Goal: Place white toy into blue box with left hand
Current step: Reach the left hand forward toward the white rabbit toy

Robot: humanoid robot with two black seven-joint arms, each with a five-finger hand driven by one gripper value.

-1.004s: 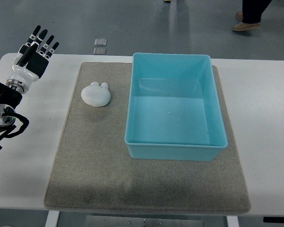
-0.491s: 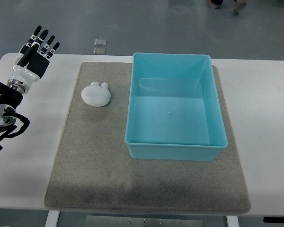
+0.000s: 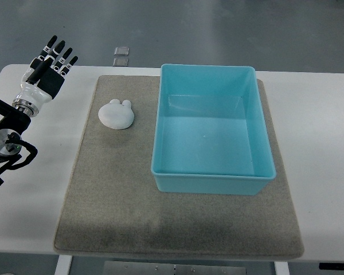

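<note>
My left gripper, coming from the side facing away from the blue box, will grip the white toy's round body (image 3: 111, 117) below its ears.
A white toy (image 3: 116, 114) with two small ears lies on the grey mat (image 3: 114, 189), left of the blue box (image 3: 211, 128). The box is an empty light-blue bin standing on the mat's right half. My left hand (image 3: 51, 64) hovers over the table's far left corner, its black-tipped fingers spread and holding nothing. It is well to the left of the toy and apart from it. No right hand shows.
The mat covers most of a white table (image 3: 321, 132). My left arm's black joints (image 3: 6, 143) sit along the left edge. Two small square plates (image 3: 121, 55) lie on the grey floor beyond the table.
My left hand has shifted slightly to the right, toward the toy. A person's feet seen at the top earlier have left the view. Toy and box have not moved.
</note>
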